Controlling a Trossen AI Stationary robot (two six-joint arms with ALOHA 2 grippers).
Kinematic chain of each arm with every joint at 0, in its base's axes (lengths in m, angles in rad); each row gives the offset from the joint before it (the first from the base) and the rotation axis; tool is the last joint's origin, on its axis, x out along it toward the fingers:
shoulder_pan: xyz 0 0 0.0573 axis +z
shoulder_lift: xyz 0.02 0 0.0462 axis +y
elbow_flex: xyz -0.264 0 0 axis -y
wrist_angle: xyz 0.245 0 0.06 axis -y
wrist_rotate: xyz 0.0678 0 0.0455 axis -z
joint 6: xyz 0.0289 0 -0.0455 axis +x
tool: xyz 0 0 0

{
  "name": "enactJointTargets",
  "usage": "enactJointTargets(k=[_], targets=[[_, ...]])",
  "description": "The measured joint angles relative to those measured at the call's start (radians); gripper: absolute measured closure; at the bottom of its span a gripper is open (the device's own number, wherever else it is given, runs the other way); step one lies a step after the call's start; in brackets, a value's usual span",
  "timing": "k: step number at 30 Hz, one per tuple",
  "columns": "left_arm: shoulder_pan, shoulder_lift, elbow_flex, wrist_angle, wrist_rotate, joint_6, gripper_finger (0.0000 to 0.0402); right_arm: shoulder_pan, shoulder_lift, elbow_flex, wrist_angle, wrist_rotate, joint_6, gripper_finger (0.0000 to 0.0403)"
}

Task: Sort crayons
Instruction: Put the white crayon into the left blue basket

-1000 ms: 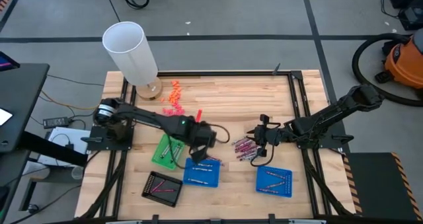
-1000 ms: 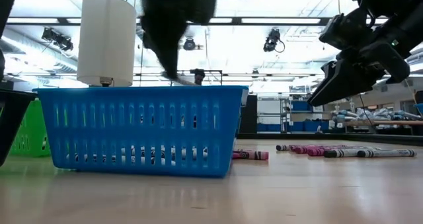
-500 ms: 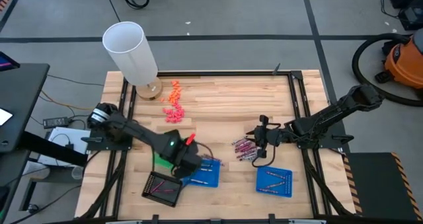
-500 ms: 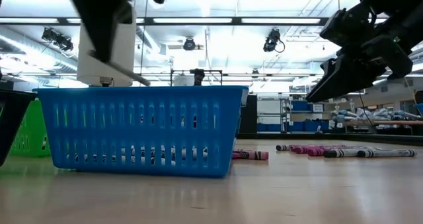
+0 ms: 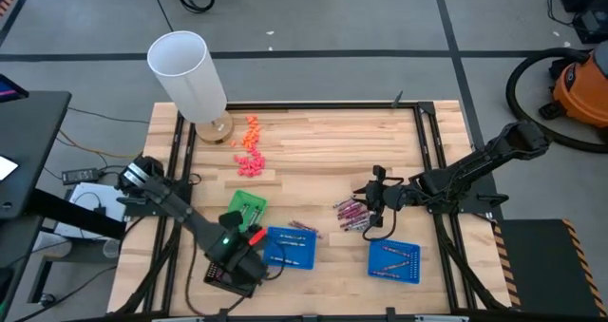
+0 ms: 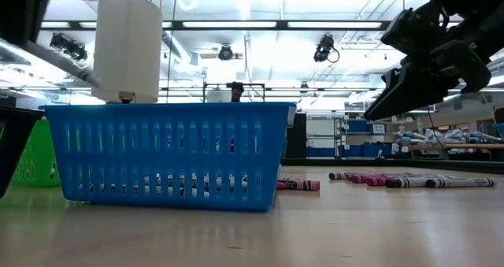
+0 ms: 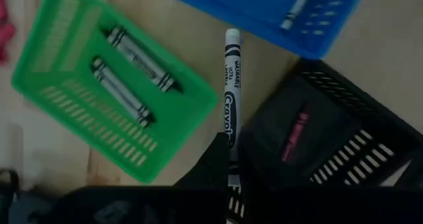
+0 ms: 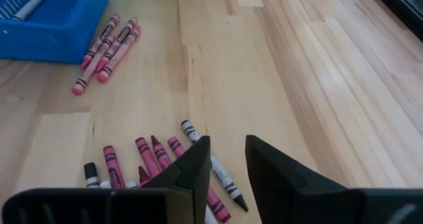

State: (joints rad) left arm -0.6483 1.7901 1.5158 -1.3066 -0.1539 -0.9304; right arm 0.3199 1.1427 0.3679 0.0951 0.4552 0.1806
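Next, my left gripper lets go of the white crayon beside the front crayon in the middle blue tray (image 5: 287, 256).
My left gripper (image 5: 239, 258) is shut on a white crayon (image 7: 231, 78) and hangs above the black tray (image 5: 217, 275), next to the green tray (image 5: 249, 206). The green tray (image 7: 106, 78) holds two grey crayons, and the black tray (image 7: 330, 145) holds two pinkish ones. A blue tray (image 5: 293, 248) lies to the right of them. Loose pink, maroon and grey crayons (image 5: 350, 216) lie mid-table. My right gripper (image 8: 228, 161) stands open just above that pile (image 8: 152, 158), touching none. My left gripper pinches one end of the white crayon (image 7: 230, 139) between its two fingers, coming from above and pointing down. The rest of the crayon sticks out sideways from the fingers and slants (image 6: 71, 66), lifted clear of the trays. The held end itself shows between the fingers.
A second blue tray (image 5: 394, 260) sits near the front right. Four pink crayons (image 8: 106, 49) lie beside the middle blue tray. A tall white cylinder (image 5: 188, 75) and orange and pink bits (image 5: 249, 146) stand at the far left. Black rails (image 5: 427, 142) edge the table.
My left gripper has swung toward the table's near left, from beside the green tray's far right corner to above the black tray. It has carried the white crayon with it, clear of the table, and has turned a little on the way.
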Motion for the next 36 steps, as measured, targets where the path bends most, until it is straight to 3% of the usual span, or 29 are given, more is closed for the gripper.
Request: enactJointTargets(k=[8, 11, 17, 25, 36], targets=[[-0.023, 0.001, 0.0, 0.148, -0.262, 0.152, 0.0388, 0.0, 0.0, 0.0, 0.01, -0.001, 0.0, 0.0296], [-0.007, 0.002, -0.007, 0.238, -0.316, 0.231, 0.0388, 0.0, 0.0, 0.0, 0.01, -0.001, 0.0, 0.0296], [0.038, 0.003, -0.074, 0.416, -0.321, 0.342, 0.0388, 0.001, 0.0, 0.0, 0.01, -0.011, 0.0, 0.0296], [0.065, 0.005, -0.18, 0.536, -0.288, 0.35, 0.0385, 0.006, 0.0, 0.0, 0.01, -0.011, 0.0, 0.0296], [0.074, 0.004, -0.265, 0.677, -0.226, 0.368, 0.0322, 0.007, 0.0, 0.0, 0.016, -0.011, 0.0, 0.0296]])
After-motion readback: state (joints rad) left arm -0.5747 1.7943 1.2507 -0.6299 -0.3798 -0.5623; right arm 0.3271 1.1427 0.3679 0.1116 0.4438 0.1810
